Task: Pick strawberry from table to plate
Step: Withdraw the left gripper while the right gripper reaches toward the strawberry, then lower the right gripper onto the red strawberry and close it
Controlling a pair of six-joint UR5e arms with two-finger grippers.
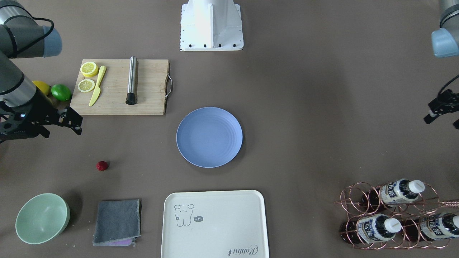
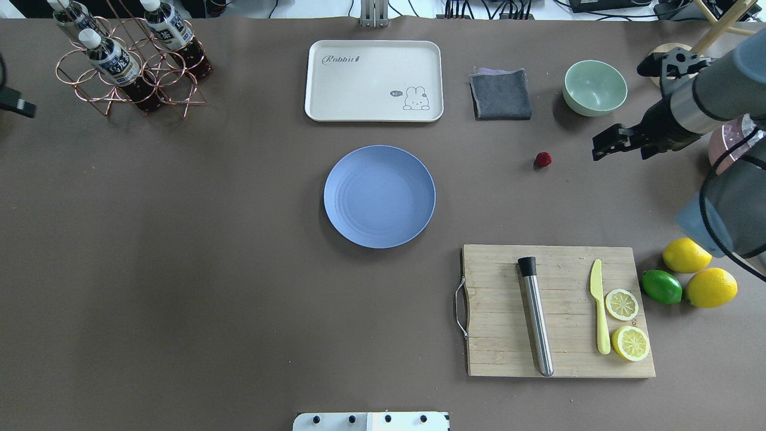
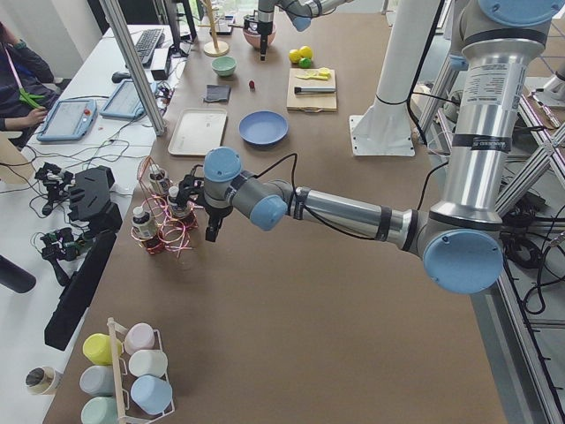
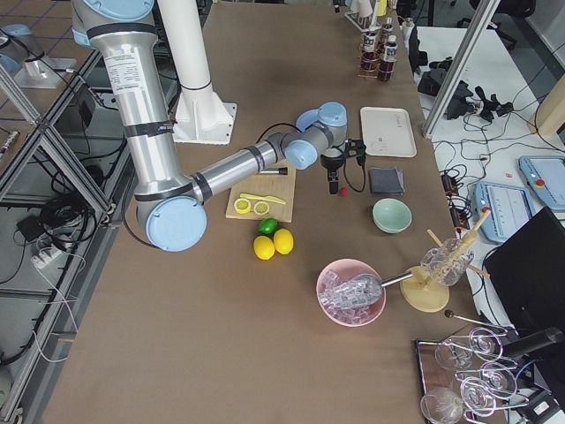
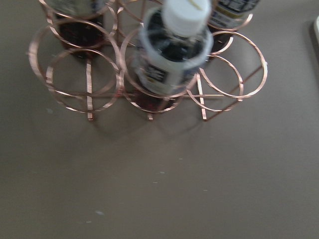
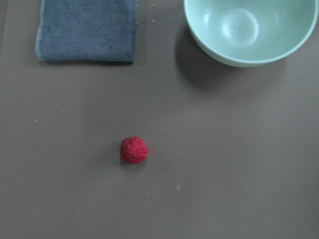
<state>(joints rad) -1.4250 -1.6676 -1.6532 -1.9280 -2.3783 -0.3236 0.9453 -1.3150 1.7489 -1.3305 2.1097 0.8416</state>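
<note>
Next, my right gripper grips the sides of the strawberry [image 1: 102, 165] [image 6: 134, 150], which is lying between the grey cloth and the cutting board.
The strawberry [image 2: 543, 159], a tiny dark-red berry, lies on the bare table [image 2: 179, 269] between the grey cloth and the cutting board. It also shows in the front view [image 1: 102, 165] and, just left of centre, in the right wrist view [image 6: 133, 150]. The blue plate [image 2: 379, 196] sits mid-table with nothing on it. My right gripper [image 2: 601, 149] hangs open and holds nothing, to the right of the strawberry in the overhead view and apart from it. My left gripper [image 1: 443, 121] stays open at the far table edge by the bottle rack, only partly in view.
A pale green bowl [image 2: 595, 87] and a grey cloth [image 2: 501, 94] lie just beyond the strawberry. The cream tray [image 2: 374, 81] is behind the plate. A cutting board [image 2: 556, 311] carries a knife, a steel rod and lemon slices, with whole lemons and a lime [image 2: 661, 287] beside it. The copper bottle rack [image 2: 128, 66] stands far left.
</note>
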